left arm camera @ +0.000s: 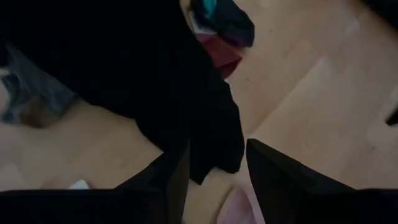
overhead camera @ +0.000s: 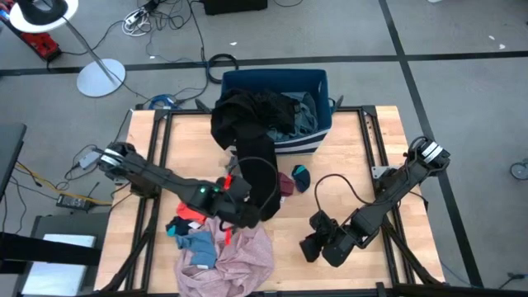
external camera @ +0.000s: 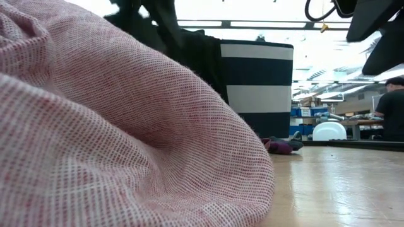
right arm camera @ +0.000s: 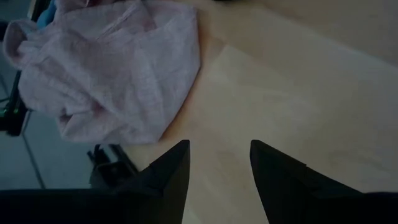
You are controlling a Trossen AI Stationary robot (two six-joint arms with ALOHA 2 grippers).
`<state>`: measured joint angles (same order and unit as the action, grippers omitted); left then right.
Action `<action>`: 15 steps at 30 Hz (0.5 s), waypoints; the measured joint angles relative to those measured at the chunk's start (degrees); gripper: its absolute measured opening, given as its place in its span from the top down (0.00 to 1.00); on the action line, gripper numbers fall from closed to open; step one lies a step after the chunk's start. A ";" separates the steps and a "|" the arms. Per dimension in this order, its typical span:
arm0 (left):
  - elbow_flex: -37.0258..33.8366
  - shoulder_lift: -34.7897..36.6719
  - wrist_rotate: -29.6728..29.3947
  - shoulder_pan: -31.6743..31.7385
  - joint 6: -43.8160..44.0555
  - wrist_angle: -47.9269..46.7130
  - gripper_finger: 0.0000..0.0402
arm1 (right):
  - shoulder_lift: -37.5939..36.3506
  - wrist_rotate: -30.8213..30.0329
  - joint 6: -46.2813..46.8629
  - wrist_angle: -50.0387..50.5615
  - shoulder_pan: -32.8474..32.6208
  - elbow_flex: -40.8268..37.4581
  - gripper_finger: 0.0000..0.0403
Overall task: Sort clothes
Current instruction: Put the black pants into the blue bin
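Observation:
The robot's left gripper should grab the black garment by its hanging middle part (overhead camera: 247,162) (left arm camera: 87,50), just below the near side of the dark blue bin.
A black garment (overhead camera: 252,140) hangs out of the dark blue bin (overhead camera: 318,82) over its near wall, and its lower end (left arm camera: 214,158) lies on the table. My left gripper (overhead camera: 247,213) is open, with its fingers well above that lower end. A pink garment (overhead camera: 239,256) lies heaped at the table's near edge. Small blue (overhead camera: 198,245) and red-orange (overhead camera: 190,213) pieces lie beside it. A maroon piece (overhead camera: 286,183) and a dark teal sock (overhead camera: 301,176) lie near the bin. My right gripper (overhead camera: 312,246) hangs open over bare wood, right of the pink garment (right arm camera: 112,68). My left gripper slants down over the black garment's lower end (left arm camera: 217,165), which lies on the table below its open fingers. Neither finger touches it.
The bin holds more clothes (overhead camera: 301,115). In the low view the pink garment (external camera: 113,126) fills the near left, with the bin (external camera: 255,88) behind it. Bare wood (overhead camera: 363,165) shows at the table's right. A person (external camera: 391,107) sits far off in the room.

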<state>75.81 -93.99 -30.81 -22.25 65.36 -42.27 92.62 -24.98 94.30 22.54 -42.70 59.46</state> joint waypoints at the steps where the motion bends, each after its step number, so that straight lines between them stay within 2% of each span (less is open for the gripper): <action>1: -2.27 0.79 0.00 0.47 0.55 2.58 0.59 | 0.00 0.38 -0.04 -0.46 0.00 0.00 0.58; 6: -10.62 4.57 0.84 4.20 -1.58 11.79 0.60 | -0.02 1.12 -0.06 -1.90 0.00 0.00 0.58; 15: -21.47 7.24 5.60 11.24 -4.42 16.55 0.60 | -0.02 1.23 -0.04 -3.73 0.02 0.00 0.58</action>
<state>54.34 -86.75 -25.21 -11.00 60.94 -25.71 92.60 -23.75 94.26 18.81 -42.68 59.46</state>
